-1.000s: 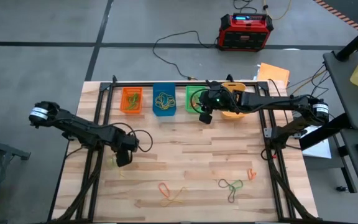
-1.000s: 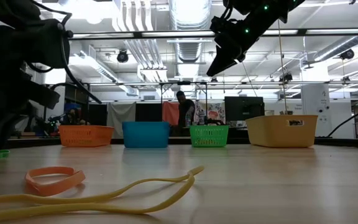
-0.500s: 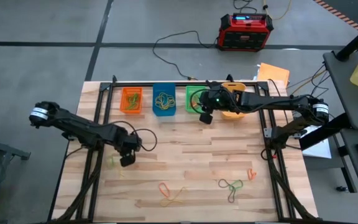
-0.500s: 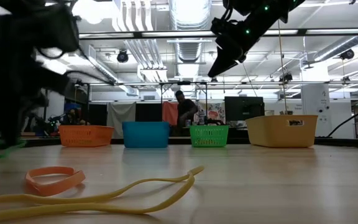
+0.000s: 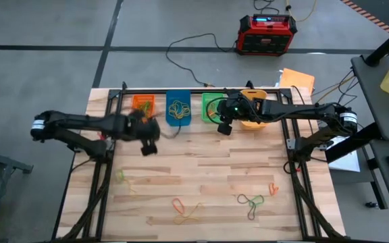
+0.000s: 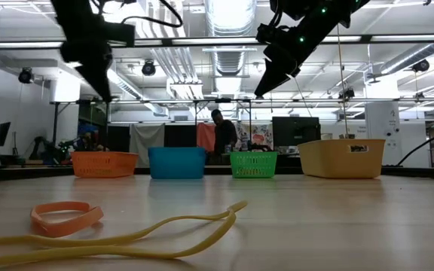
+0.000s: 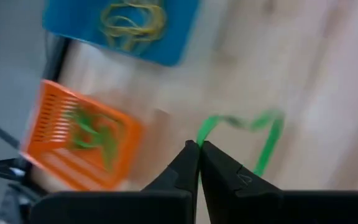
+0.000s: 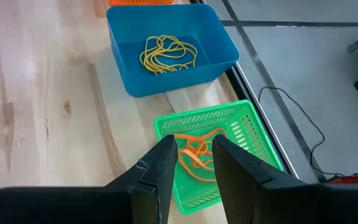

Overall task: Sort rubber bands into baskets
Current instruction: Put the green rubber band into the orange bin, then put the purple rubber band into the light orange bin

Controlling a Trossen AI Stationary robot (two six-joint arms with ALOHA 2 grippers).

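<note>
Next, my left gripper lets go of the green rubber band inside the orange basket, on top of the green rubber bands [image 5: 143, 106] [image 7: 97, 135] there.
My left gripper [image 5: 147, 145] [image 6: 100, 86] hangs above the table, just short of the orange basket [image 5: 142, 108] and the blue basket [image 5: 178, 108]. It is shut [image 7: 199, 144] on a green rubber band [image 7: 269, 140]. In its wrist view the orange basket [image 7: 73, 146] holds green bands and the blue basket [image 7: 120, 25] yellow ones. My right gripper [image 5: 223, 127] [image 8: 194, 163] stands open over the green basket [image 8: 229, 134], with orange bands [image 8: 194, 149] lying in it below the fingers. The yellow-orange basket [image 5: 252, 120] is partly hidden under the right arm. My left gripper pinches one end of the green band's loop [image 7: 205, 127] between its two fingertips, which slant down toward the table's right side. The rest of the band trails out past the fingertips, clear of the table.
Loose bands lie on the near half of the table: a green one [image 5: 121, 177], orange and yellow ones [image 5: 184, 209] [image 6: 66, 217], a green and orange cluster [image 5: 252, 200]. A red-and-black box [image 5: 267, 34] with cables sits on the floor behind. A person [image 6: 223, 132] stands far off.
My left gripper has shut down at the table on the near left, then risen quickly and swung toward the far edge and the baskets, tipping less steeply. A green band has come up off the table with it.
</note>
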